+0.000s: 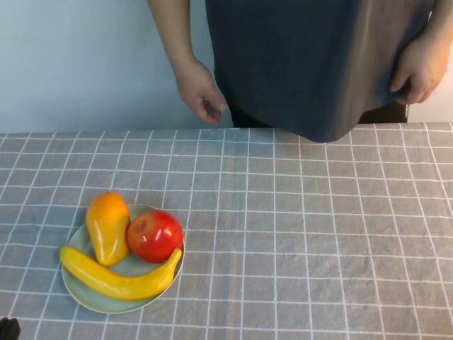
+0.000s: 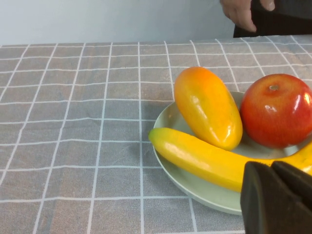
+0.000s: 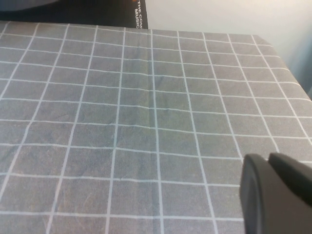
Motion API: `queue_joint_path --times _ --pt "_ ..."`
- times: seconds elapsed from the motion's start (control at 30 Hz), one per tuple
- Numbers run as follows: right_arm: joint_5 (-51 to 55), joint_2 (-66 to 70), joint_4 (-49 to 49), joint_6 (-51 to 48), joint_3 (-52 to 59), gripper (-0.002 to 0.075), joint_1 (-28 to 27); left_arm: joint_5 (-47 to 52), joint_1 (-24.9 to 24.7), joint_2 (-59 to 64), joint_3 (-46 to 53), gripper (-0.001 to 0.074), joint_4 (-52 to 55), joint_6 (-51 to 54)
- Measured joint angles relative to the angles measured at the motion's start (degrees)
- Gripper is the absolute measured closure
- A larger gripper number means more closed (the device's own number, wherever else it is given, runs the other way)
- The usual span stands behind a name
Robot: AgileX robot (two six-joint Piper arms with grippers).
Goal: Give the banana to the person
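My left gripper will grab the banana across its body point(image 1: 101, 281) point(image 2: 210, 165) between its green end and its middle, next to the orange-yellow pear-shaped fruit.
The banana point(image 1: 117, 278) lies along the near rim of a pale green plate point(image 1: 85, 297) at the table's front left, curving under a red apple point(image 1: 155, 235) and an orange-yellow pear-shaped fruit point(image 1: 107, 227). The left wrist view shows the banana point(image 2: 204, 158) too. My left gripper point(image 2: 273, 168) is shut and empty, high above the table, well away from the banana; only a black bit of it point(image 1: 8, 329) shows in the high view. My right gripper point(image 3: 270, 161) is shut and empty over bare cloth, out of the high view. The person point(image 1: 318, 64) stands behind the far edge, hands hanging.
A grey checked cloth point(image 1: 304, 234) covers the table. The person's nearer hand point(image 1: 200, 91) hangs above the far edge, left of centre; the other hand point(image 1: 417, 71) is at the far right. The table's right edge point(image 3: 287, 63) shows in the right wrist view.
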Motion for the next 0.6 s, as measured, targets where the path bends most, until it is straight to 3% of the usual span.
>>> queue_joint_path --times 0.2,0.47,0.6 --pt "0.0 0.0 0.0 0.0 0.0 0.0735 0.0 -0.66 0.0 0.0 0.0 0.074 -3.73 -0.08" --pt "0.0 0.0 0.0 0.0 0.0 0.0735 0.0 -8.41 0.0 0.0 0.0 0.074 -29.17 -3.12" --pt "0.0 0.0 0.0 0.0 0.0 0.0735 0.0 -11.45 0.0 0.0 0.0 0.074 -34.15 -3.68"
